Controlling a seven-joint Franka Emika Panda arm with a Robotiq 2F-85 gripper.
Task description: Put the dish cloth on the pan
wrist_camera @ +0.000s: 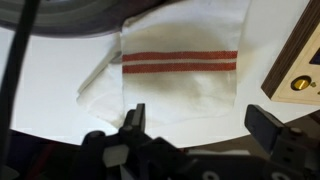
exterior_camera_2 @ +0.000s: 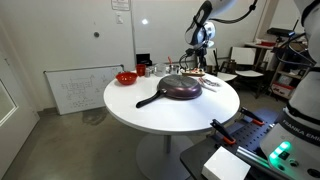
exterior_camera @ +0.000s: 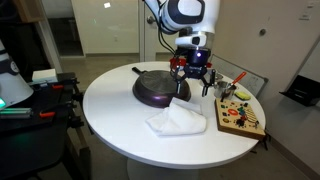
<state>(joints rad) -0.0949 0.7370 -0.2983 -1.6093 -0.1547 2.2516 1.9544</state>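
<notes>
The dish cloth has red stripes [exterior_camera: 178, 106] [wrist_camera: 140, 69]. Next, my gripper closes on them at their end that is closer to the pan and farther from the wooden board.
A white dish cloth with two red stripes [wrist_camera: 180, 65] lies crumpled on the round white table, in front of the pan in an exterior view [exterior_camera: 177, 122]. The dark pan [exterior_camera: 157, 86] with a long handle sits on the table in both exterior views [exterior_camera_2: 181, 88]; its rim shows at the top of the wrist view [wrist_camera: 70, 18]. My gripper [exterior_camera: 194, 82] hangs above the table next to the pan and above the cloth. Its fingers [wrist_camera: 200, 125] are spread wide and hold nothing.
A wooden board with coloured pieces [exterior_camera: 240, 116] lies on the table beside the cloth; its corner shows in the wrist view [wrist_camera: 295, 70]. A red bowl [exterior_camera_2: 126, 77] and small items stand at the table's far side. The table edge [exterior_camera: 120, 135] is near.
</notes>
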